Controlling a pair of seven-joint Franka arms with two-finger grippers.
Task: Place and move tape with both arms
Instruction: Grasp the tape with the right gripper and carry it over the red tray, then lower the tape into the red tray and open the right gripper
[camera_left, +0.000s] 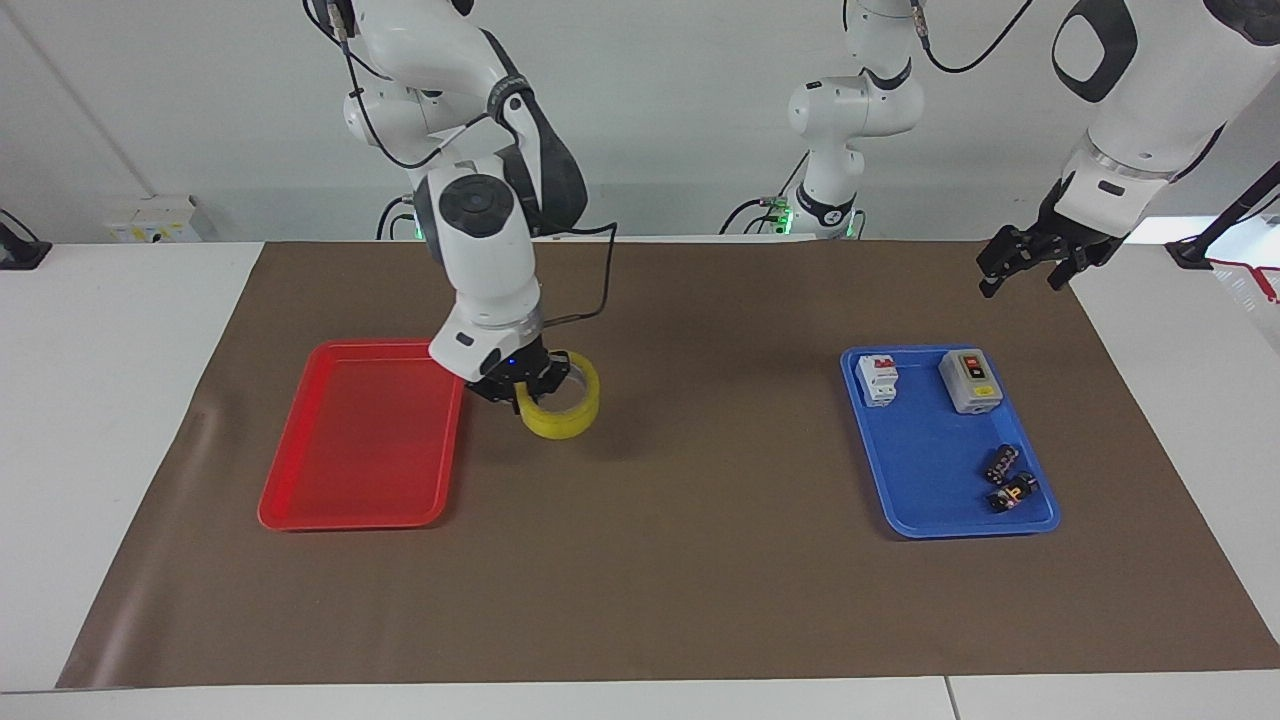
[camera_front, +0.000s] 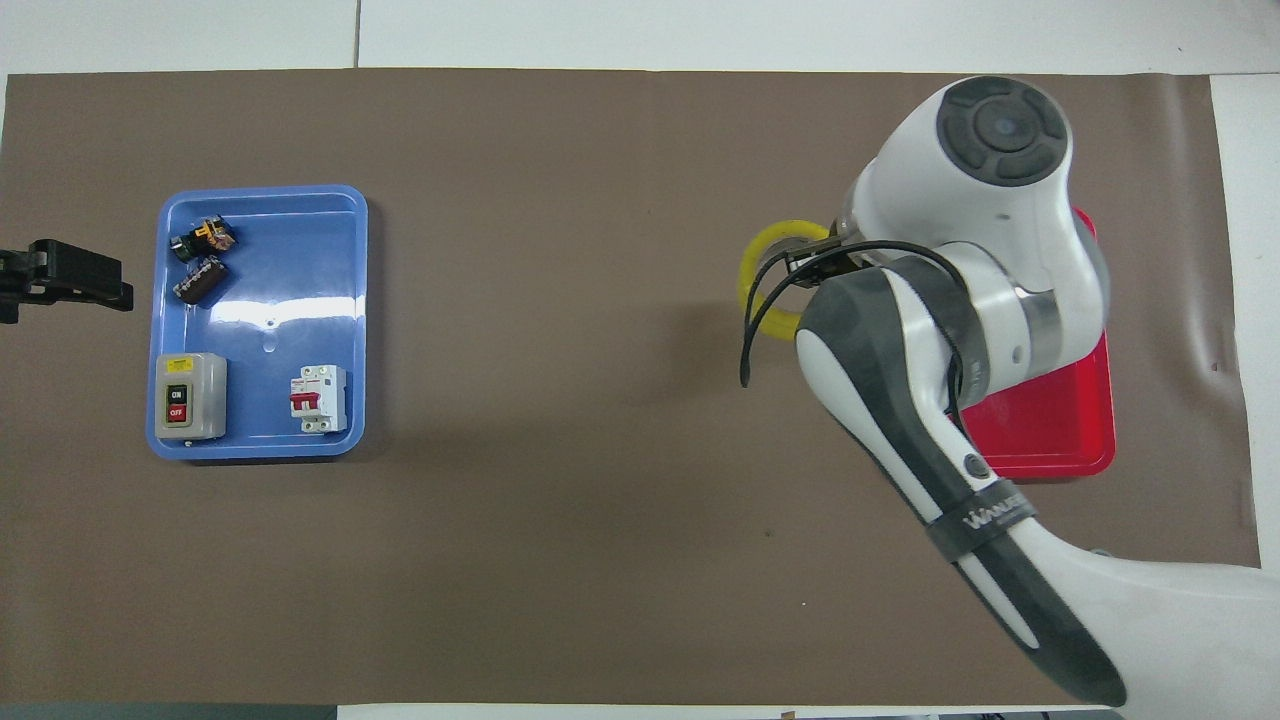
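The robot's right gripper needs to release the yellow tape roll near the middle of the red tray's bottom (camera_front: 996, 347). The roll is held well above the brown mat.
The yellow tape roll (camera_left: 566, 412) hangs tilted from my right gripper (camera_left: 528, 384), which is shut on its wall with one finger inside the core. It is held well above the brown mat, beside the red tray's (camera_left: 360, 440) edge that faces the table's middle. In the overhead view the tape (camera_front: 762, 290) shows partly under the right gripper (camera_front: 815, 266) and its arm. My left gripper (camera_left: 1020, 275) is open and empty, waiting in the air over the mat's edge near the blue tray (camera_left: 930, 480); it also shows in the overhead view (camera_front: 95, 285).
The blue tray (camera_front: 270, 310) holds a grey switch box (camera_front: 190, 397), a white circuit breaker (camera_front: 318, 398) and two small dark parts (camera_front: 202, 260). The red tray (camera_front: 1050, 445) is partly covered by the right arm. Two smaller white arms stand at the robots' end.
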